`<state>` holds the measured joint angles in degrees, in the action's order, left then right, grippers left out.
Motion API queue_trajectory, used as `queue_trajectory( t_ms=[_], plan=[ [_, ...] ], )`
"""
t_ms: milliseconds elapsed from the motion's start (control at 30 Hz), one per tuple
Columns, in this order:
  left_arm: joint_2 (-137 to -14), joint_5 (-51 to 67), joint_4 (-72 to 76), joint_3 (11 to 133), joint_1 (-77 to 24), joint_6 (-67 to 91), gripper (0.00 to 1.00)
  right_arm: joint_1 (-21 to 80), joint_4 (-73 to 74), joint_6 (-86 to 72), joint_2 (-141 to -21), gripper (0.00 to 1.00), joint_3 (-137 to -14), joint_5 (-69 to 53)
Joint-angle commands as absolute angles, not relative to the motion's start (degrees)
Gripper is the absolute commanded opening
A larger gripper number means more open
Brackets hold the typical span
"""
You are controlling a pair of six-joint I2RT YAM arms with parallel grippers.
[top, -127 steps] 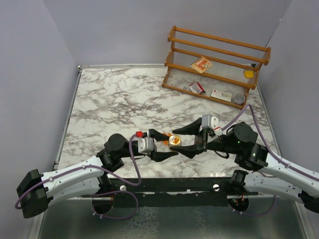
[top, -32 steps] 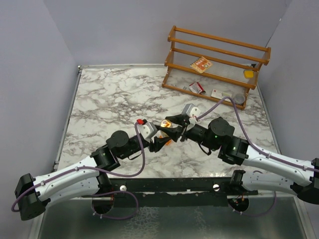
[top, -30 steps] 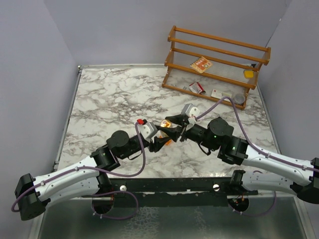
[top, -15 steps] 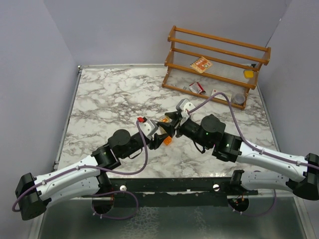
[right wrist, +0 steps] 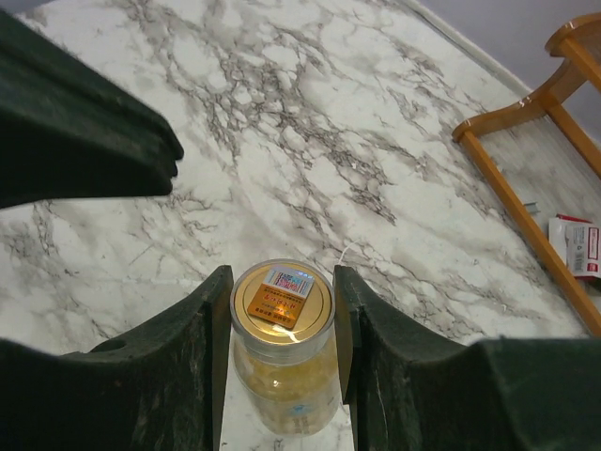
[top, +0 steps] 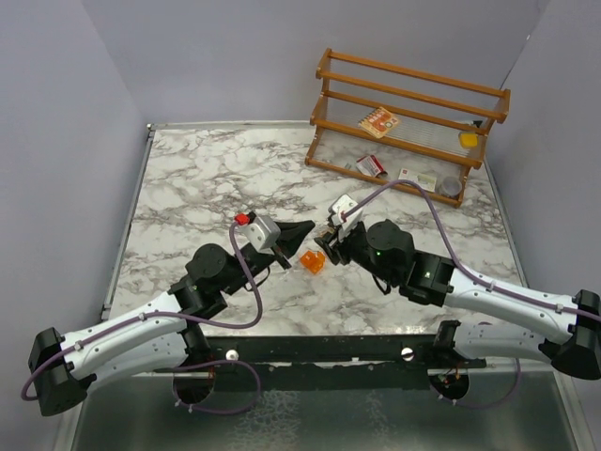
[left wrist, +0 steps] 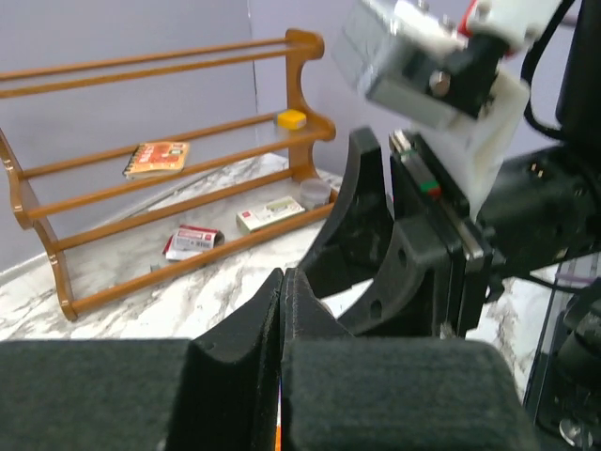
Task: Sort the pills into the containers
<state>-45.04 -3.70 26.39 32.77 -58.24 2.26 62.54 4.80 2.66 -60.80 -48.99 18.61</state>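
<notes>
My right gripper is holding the jar just below its gold lid and my left gripper is shut. Next, my left gripper opens and grasps the jar's lower body (right wrist: 296, 402).
A small clear jar (right wrist: 284, 385) with a gold lid and tan-yellow contents stands upright between the fingers of my right gripper (right wrist: 282, 282), which is shut on it just below the lid. From above, the right gripper (top: 325, 239) hides the jar. The tiny orange square box (top: 313, 261) lies on the marble just in front of both grippers, held by neither. My left gripper (top: 308, 226) is shut with nothing in it, and its tips point toward the right gripper, a short way off. In its own view the left gripper (left wrist: 283, 278) has its jaws pressed together. Loose pills are out of view.
A wooden rack (top: 408, 117) stands at the back right of the marble table (top: 207, 178). It holds red-and-white packets (top: 371, 166), a grey round tin (top: 449, 187), a small yellow piece (top: 468, 139) and an orange booklet (top: 378, 123). Grey walls close in three sides.
My left gripper has shut and drawn back to the left, away from the jar. The right gripper has shifted a little left and back with the jar. The orange box now lies uncovered.
</notes>
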Motion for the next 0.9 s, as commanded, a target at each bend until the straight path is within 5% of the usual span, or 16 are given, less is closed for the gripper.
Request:
queue_trajectory(
  t_ms=[0,500,600,667,800,867],
  plan=[
    [-44.24,-3.10,31.11,32.94,-58.37,3.81,0.00,62.91,6.01,2.99,-59.01,0.01,-48.48,21.41],
    [-36.68,10.13,32.62,18.86,-58.36,1.35,0.01,62.91,1.97,2.71,-56.41,0.01,-49.96,20.83],
    [-36.18,13.83,35.15,16.57,-58.37,1.86,0.16,62.93,1.93,2.36,-55.12,0.01,-50.64,18.83],
    [-35.93,16.63,36.77,15.81,-58.36,2.38,0.50,62.93,1.93,1.84,-53.92,0.01,-50.95,17.08],
    [-35.60,17.43,39.94,14.64,-58.36,2.81,0.55,62.91,2.11,0.12,-50.89,0.01,-51.06,13.09],
    [-36.18,16.75,41.64,14.30,-58.36,2.90,0.65,62.93,1.94,-0.53,-49.61,0.01,-50.57,11.06]
  ],
)
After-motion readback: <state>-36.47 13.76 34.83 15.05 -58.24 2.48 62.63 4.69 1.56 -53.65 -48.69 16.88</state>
